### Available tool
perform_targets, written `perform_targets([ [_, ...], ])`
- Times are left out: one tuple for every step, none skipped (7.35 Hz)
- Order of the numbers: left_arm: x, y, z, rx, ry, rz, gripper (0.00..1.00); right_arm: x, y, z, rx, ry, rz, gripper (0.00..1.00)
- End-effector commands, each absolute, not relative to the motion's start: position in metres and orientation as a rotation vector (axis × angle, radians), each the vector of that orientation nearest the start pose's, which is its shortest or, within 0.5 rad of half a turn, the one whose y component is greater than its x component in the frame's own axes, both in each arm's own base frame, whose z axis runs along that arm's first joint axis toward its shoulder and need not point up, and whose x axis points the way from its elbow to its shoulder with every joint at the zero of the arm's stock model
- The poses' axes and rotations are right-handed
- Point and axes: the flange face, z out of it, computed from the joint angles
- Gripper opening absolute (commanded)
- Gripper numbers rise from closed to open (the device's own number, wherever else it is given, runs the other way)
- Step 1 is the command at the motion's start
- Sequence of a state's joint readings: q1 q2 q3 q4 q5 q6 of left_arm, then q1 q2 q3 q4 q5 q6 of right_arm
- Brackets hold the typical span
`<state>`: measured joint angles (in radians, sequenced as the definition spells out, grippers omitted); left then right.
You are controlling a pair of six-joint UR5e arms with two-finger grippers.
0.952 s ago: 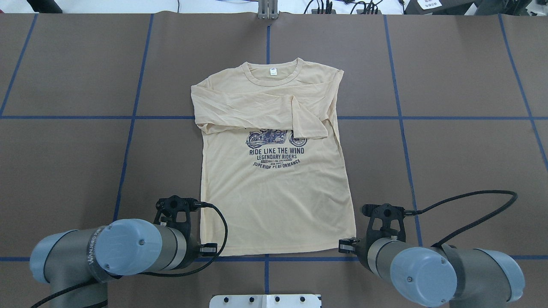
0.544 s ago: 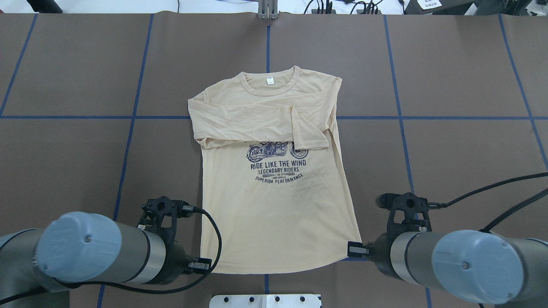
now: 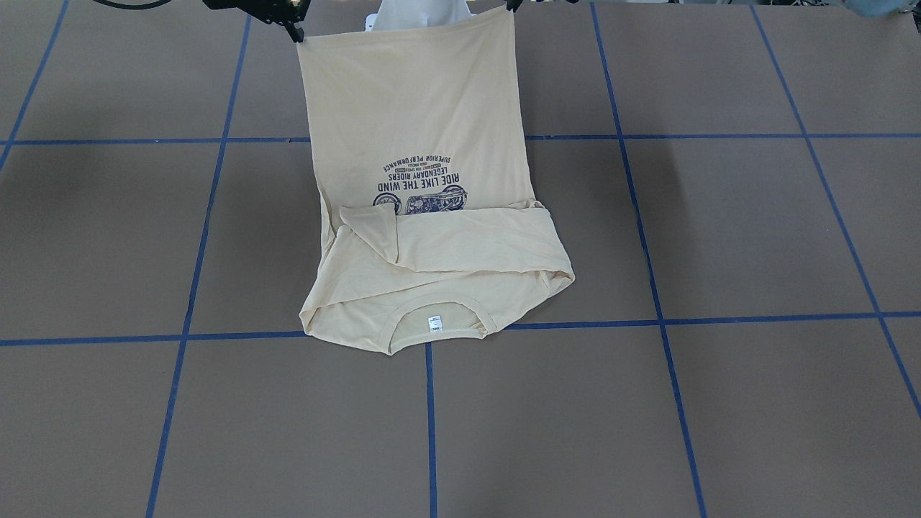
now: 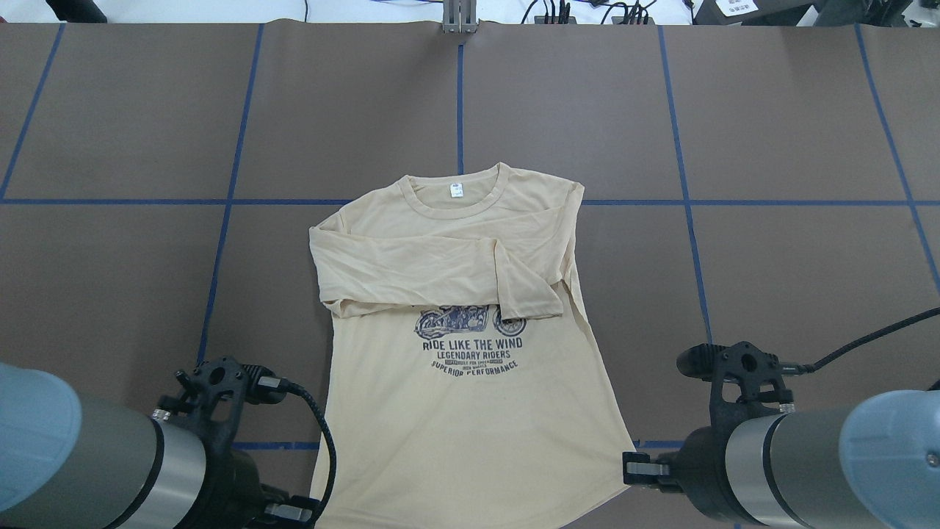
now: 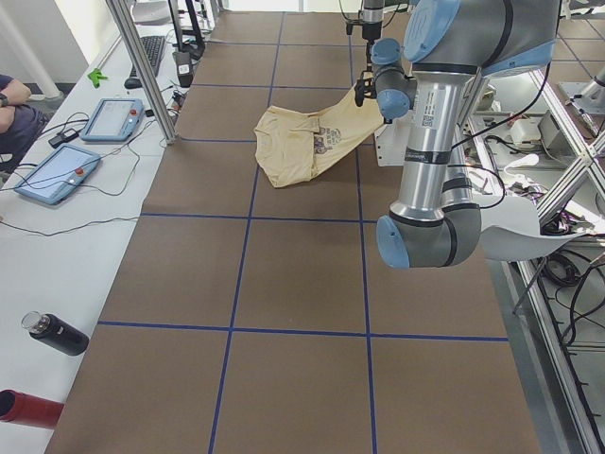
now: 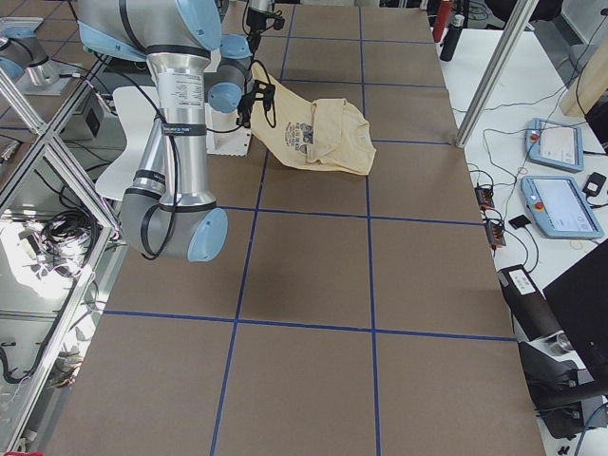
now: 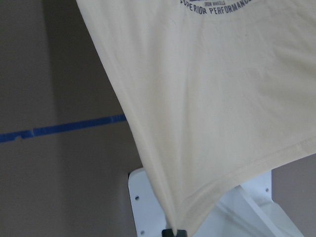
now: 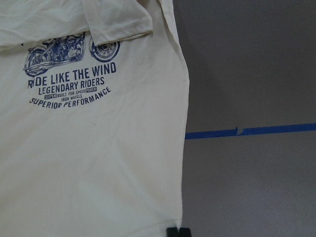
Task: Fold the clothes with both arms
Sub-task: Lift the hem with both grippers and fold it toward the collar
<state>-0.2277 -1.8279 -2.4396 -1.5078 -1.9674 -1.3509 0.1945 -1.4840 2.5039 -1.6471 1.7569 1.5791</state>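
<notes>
Next, my left gripper releases the hem corner on the shirt's shoulder on that gripper's side [image 3: 559,286], just past the folded sleeve.
The clothes are one cream long-sleeved shirt [image 4: 470,411] with a navy motorcycle print, front side up, both sleeves folded across the chest. Its collar end [image 3: 432,316] lies on the table, while the hem end is lifted and stretched toward the robot. My left gripper [image 4: 297,509] is shut on the hem corner on its side; the left wrist view shows the fingertips [image 7: 175,232] pinching the cloth [image 7: 212,98]. My right gripper [image 4: 637,466] is shut on the other hem corner, seen in the right wrist view as fingertips [image 8: 177,231] on the shirt's edge [image 8: 98,148].
Brown table [image 4: 771,257] with blue tape grid lines [image 4: 220,228]. The white base pedestal [image 7: 148,197] sits under the raised hem. Teach pendants [image 5: 57,175] and a dark bottle [image 5: 57,333] lie on the side bench, where a person's arm [image 5: 9,95] shows.
Both arms have drawn back toward the robot's base with the hem corners held. The shirt slid toward the robot, its collar now near the blue cross line, and the hem rose.
</notes>
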Motion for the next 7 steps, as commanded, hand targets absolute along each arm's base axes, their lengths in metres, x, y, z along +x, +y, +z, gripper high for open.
perform_targets([
  [0.42,-0.254,0.195,0.021,0.99,0.056,0.0,-0.374,-0.237,0.25,-0.017,-0.89,0.203,0.0],
  [0.409,-0.3,0.198,0.103,0.967,0.037,0.0,-0.379,-0.28,0.238,0.024,-0.908,0.281,0.0],
  [0.376,-0.334,0.19,0.157,0.98,-0.027,0.0,-0.372,-0.3,0.223,0.052,-0.938,0.319,0.0],
  [0.357,-0.348,0.183,0.188,0.992,-0.061,0.0,-0.362,-0.314,0.209,0.075,-0.965,0.349,0.0],
  [0.349,-0.358,0.184,0.206,0.987,-0.081,0.0,-0.357,-0.333,0.205,0.093,-0.965,0.385,0.0],
  [0.349,-0.366,0.188,0.21,0.972,-0.097,0.0,-0.376,-0.351,0.213,0.092,-0.932,0.403,0.0],
  [0.367,-0.383,0.194,0.229,0.933,-0.12,0.0,-0.385,-0.376,0.211,0.107,-0.917,0.43,0.0],
])
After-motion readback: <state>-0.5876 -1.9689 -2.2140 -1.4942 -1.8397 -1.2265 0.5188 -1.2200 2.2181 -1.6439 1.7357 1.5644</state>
